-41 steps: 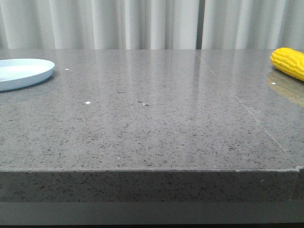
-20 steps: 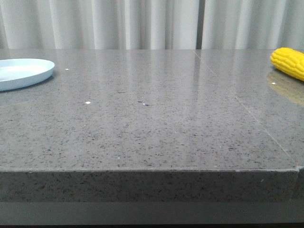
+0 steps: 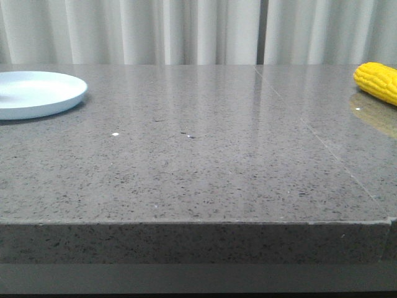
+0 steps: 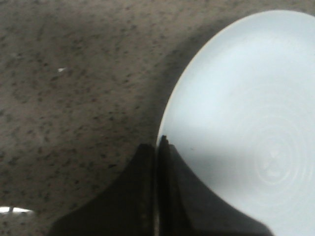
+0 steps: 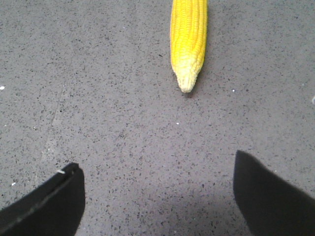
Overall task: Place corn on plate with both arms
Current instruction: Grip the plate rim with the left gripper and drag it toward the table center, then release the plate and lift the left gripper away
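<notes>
I should use my left gripper to set the plate down in the middle of the grey stone table [image 3: 199,121], next to the thin seam.
The pale blue-white plate [image 3: 37,93] lies at the far left of the grey stone table. In the left wrist view my left gripper [image 4: 157,145] is shut, its two dark fingers pinched on the plate's [image 4: 246,108] rim. The yellow corn [image 3: 377,81] lies at the far right edge of the front view, partly cut off. In the right wrist view my right gripper [image 5: 157,164] is open and empty above the table. The corn [image 5: 188,39] lies ahead of it, its pale tip pointing towards the gap between the fingers. Neither gripper shows in the front view.
The speckled grey table [image 3: 198,167] has a front edge [image 3: 198,222] close to the camera and a thin seam [image 3: 310,133] running back on the right. White curtains [image 3: 198,31] hang behind the table.
The plate has slid to the right along the table, more of it now in the front view. The corn has not moved.
</notes>
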Controlling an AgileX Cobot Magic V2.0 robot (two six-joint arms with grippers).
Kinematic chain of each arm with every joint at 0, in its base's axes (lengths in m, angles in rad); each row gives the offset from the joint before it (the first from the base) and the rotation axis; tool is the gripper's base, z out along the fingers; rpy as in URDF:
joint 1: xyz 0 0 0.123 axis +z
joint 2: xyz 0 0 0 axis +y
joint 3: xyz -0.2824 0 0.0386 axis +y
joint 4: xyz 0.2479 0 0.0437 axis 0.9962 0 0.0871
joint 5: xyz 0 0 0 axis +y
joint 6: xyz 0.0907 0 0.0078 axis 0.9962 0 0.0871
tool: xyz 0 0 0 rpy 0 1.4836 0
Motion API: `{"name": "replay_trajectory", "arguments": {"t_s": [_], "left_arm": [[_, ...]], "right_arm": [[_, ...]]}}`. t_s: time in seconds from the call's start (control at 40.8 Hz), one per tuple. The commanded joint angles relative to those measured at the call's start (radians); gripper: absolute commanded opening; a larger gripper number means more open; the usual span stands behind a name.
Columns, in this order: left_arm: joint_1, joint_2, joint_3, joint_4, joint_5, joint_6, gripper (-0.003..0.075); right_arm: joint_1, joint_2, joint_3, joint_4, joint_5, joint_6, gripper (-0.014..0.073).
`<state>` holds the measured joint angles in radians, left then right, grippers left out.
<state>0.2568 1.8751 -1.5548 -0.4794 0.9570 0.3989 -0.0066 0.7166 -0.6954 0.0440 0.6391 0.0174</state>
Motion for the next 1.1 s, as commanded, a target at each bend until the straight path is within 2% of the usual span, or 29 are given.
{"name": "replay_trajectory", "arguments": {"t_s": [0.0,0.172,0.588,0.882,1.078], "left_arm": [[-0.040,-0.051,-0.083,-0.080,0.044,0.021,-0.0020],[-0.153,-0.051,-0.165,-0.080,0.099,0.022,-0.0020],[-0.442,-0.031,-0.186,-0.080,0.048,0.022,-0.0020],[-0.555,0.049,-0.186,-0.080,0.052,0.022,-0.0020],[-0.580,0.071,-0.186,-0.064,0.065,0.022,0.0003]], "right_arm": [[-0.005,0.002,-0.025,0.002,-0.066,-0.011,0.0635],[-0.005,0.002,-0.025,0.002,-0.066,-0.011,0.0635],[-0.005,0.002,-0.025,0.002,-0.066,-0.011,0.0635],[-0.005,0.002,-0.025,0.002,-0.066,-0.011,0.0635],[-0.005,0.002,-0.025,0.002,-0.066,-0.011,0.0635]]}}
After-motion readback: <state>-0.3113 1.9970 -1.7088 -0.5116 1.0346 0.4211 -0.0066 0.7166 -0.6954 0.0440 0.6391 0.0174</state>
